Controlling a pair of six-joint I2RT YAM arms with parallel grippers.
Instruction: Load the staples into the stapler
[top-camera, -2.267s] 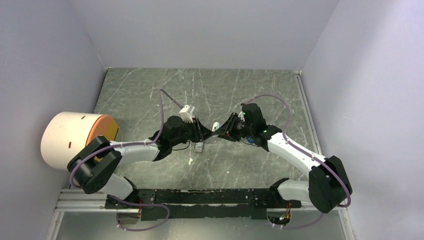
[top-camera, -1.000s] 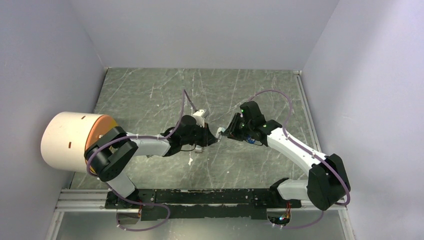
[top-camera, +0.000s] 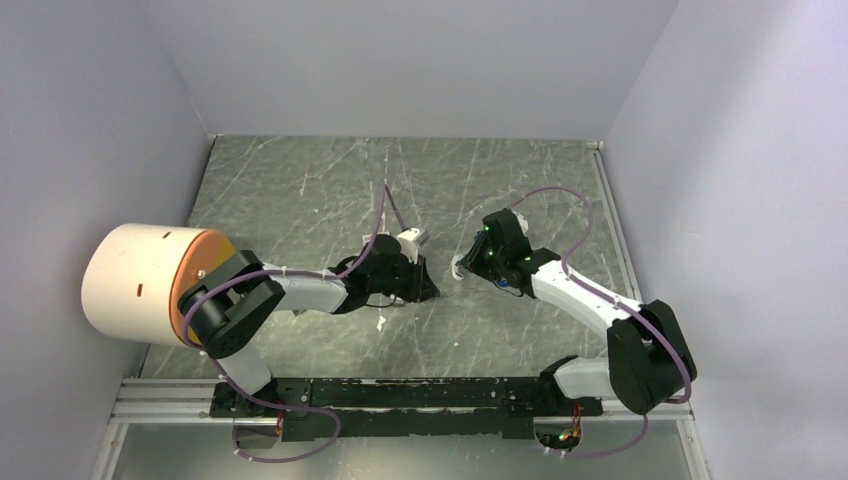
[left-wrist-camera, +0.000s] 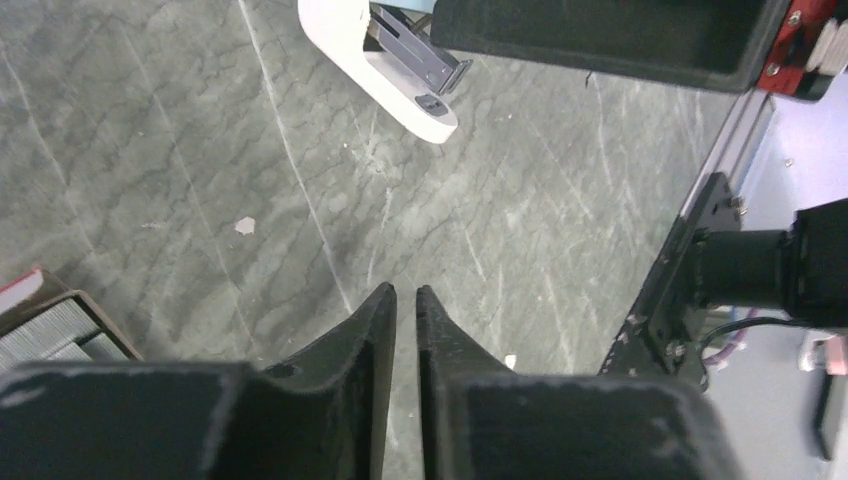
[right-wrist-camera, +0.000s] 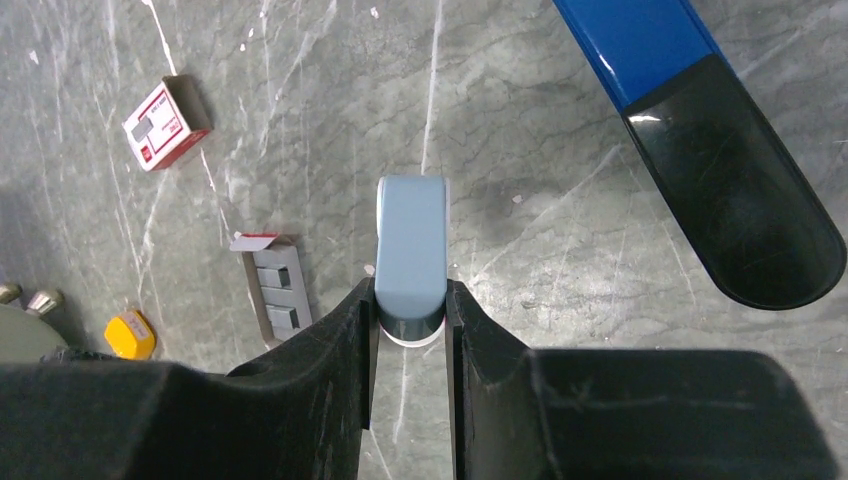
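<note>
My left gripper's shut fingers are short of the pale stapler's white base, so they should open and take the base's end (left-wrist-camera: 434, 122) to open the pale stapler.
My right gripper (right-wrist-camera: 411, 290) is shut on a short pale blue-grey piece (right-wrist-camera: 410, 240) with a dark and white underside, held just above the table. The same piece shows its white body and grey metal insert in the left wrist view (left-wrist-camera: 400, 75). The blue stapler (right-wrist-camera: 690, 130) with a black end lies to its right, under my right arm (top-camera: 505, 283). The grey staples (right-wrist-camera: 278, 290) lie in an open little tray left of my right gripper, and at the lower left of the left wrist view (left-wrist-camera: 45, 330). My left gripper (left-wrist-camera: 405, 292) is shut and empty, low over the table.
A red-and-white box (right-wrist-camera: 165, 122) lies at the far left and an orange-yellow block (right-wrist-camera: 130, 333) nearer. A large cream cylinder with an orange face (top-camera: 150, 285) stands at the table's left edge. A white scrap (top-camera: 381, 322) lies near the front. Walls close in on three sides.
</note>
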